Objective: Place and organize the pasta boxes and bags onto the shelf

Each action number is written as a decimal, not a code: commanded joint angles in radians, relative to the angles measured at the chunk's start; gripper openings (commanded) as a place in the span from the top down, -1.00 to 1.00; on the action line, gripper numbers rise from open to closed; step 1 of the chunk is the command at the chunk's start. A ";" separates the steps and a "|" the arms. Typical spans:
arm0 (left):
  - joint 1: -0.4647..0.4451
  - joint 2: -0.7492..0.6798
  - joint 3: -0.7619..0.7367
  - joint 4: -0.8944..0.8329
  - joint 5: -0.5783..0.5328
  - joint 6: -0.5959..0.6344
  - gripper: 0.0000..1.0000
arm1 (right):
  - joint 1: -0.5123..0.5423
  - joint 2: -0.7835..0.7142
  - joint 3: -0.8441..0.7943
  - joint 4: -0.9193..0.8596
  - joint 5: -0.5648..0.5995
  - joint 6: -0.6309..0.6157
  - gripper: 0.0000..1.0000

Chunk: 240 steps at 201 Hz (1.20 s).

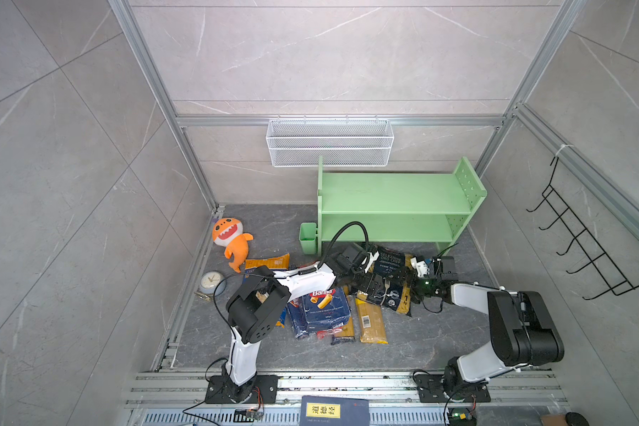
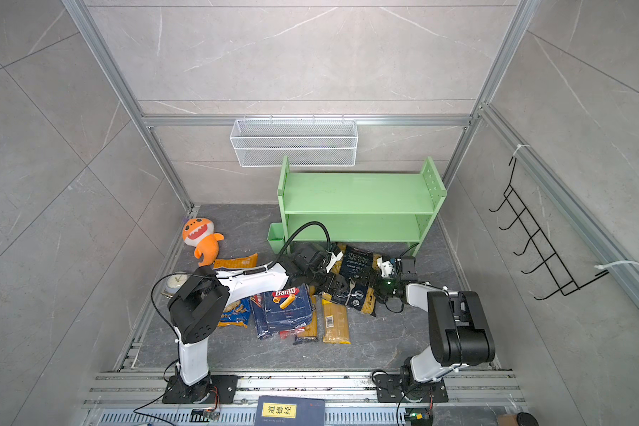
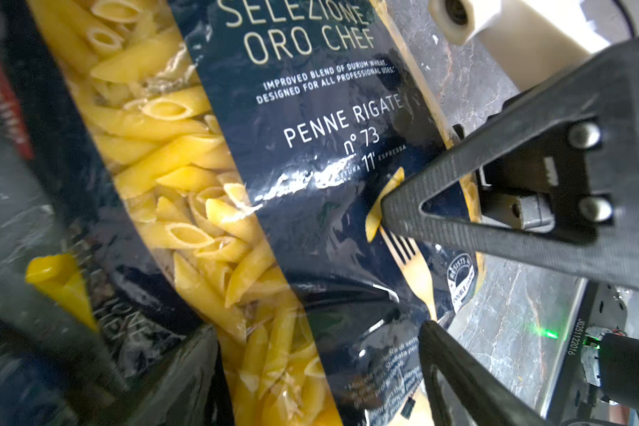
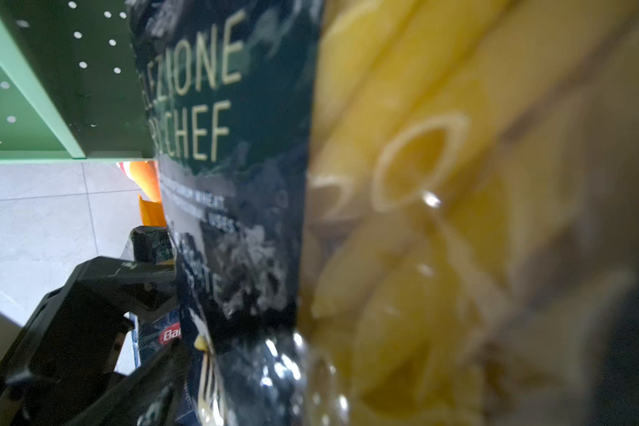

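My right gripper will grip the penne bag's side edge (image 1: 409, 281), along the bag's clear window that faces the black hook rack.
The black-and-clear penne bag (image 1: 391, 266) (image 2: 358, 263) (image 3: 310, 147) (image 4: 237, 184) lies on the floor in front of the mint-green shelf (image 1: 395, 199) (image 2: 358, 195). My left gripper (image 1: 374, 288) (image 3: 316, 332) straddles its lower end, jaws wide on either side. My right gripper (image 1: 403, 278) reaches in from the right, also wide, one finger (image 3: 495, 206) resting on the bag by the fork picture. To the left lie the Barilla rigatoni bag (image 1: 321, 306), a yellow spaghetti pack (image 1: 371, 321) and an orange bag (image 1: 266, 262). Both shelf tiers show bare.
A green cup (image 1: 308, 238) hangs on the shelf's left side. An orange plush (image 1: 231, 239) and a small clock (image 1: 210, 282) sit at the left. A white wire basket (image 1: 329, 142) hangs on the back wall, a black hook rack (image 1: 587, 236) at the right, and a dark blue book (image 1: 334, 411) lies in front.
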 commanded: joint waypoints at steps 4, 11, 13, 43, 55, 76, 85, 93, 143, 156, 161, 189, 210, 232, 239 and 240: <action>-0.007 0.044 -0.026 -0.006 0.109 -0.032 -0.72 | 0.025 0.081 -0.046 -0.037 -0.046 0.031 -0.98; -0.008 0.044 -0.030 -0.003 0.115 -0.036 -0.72 | 0.027 0.083 -0.046 -0.027 -0.056 0.035 -0.98; -0.008 0.045 -0.030 0.000 0.117 -0.036 -0.72 | 0.029 0.083 -0.046 -0.025 -0.058 0.036 -0.98; -0.008 0.041 -0.041 0.013 0.137 -0.038 -0.71 | 0.048 0.078 -0.037 -0.024 -0.060 0.035 -0.98; -0.008 0.042 -0.040 0.013 0.144 -0.037 -0.70 | 0.059 0.082 -0.030 -0.023 -0.059 0.037 -0.98; -0.008 0.041 -0.040 0.016 0.164 -0.035 -0.70 | 0.078 0.091 -0.026 0.020 -0.082 0.059 -0.92; -0.008 0.043 -0.040 0.020 0.172 -0.036 -0.69 | 0.088 0.094 -0.025 0.040 -0.092 0.066 -0.89; -0.009 0.043 -0.038 0.021 0.177 -0.037 -0.69 | 0.098 0.095 -0.022 0.053 -0.097 0.070 -0.86; -0.012 0.040 -0.042 0.024 0.184 -0.038 -0.68 | 0.123 0.107 -0.015 0.117 -0.138 0.087 -0.64; -0.012 0.034 -0.047 0.025 0.178 -0.038 -0.68 | 0.123 0.104 -0.018 0.120 -0.141 0.084 -0.46; -0.012 0.031 -0.048 0.023 0.177 -0.038 -0.68 | 0.123 0.101 -0.021 0.121 -0.143 0.085 -0.37; -0.012 0.009 -0.062 0.003 0.155 -0.023 -0.69 | 0.122 0.067 -0.037 0.127 -0.146 0.081 -0.10; -0.010 -0.020 -0.070 -0.029 0.123 0.000 -0.70 | 0.122 0.028 -0.045 0.126 -0.154 0.081 0.10; -0.004 -0.061 -0.073 -0.067 0.089 0.018 -0.70 | 0.122 -0.007 -0.052 0.137 -0.174 0.091 0.36; -0.003 -0.076 -0.073 -0.082 0.077 0.022 -0.70 | 0.120 -0.015 -0.052 0.134 -0.178 0.094 0.41; -0.003 -0.079 -0.073 -0.083 0.076 0.023 -0.70 | 0.120 -0.016 -0.053 0.134 -0.179 0.093 0.42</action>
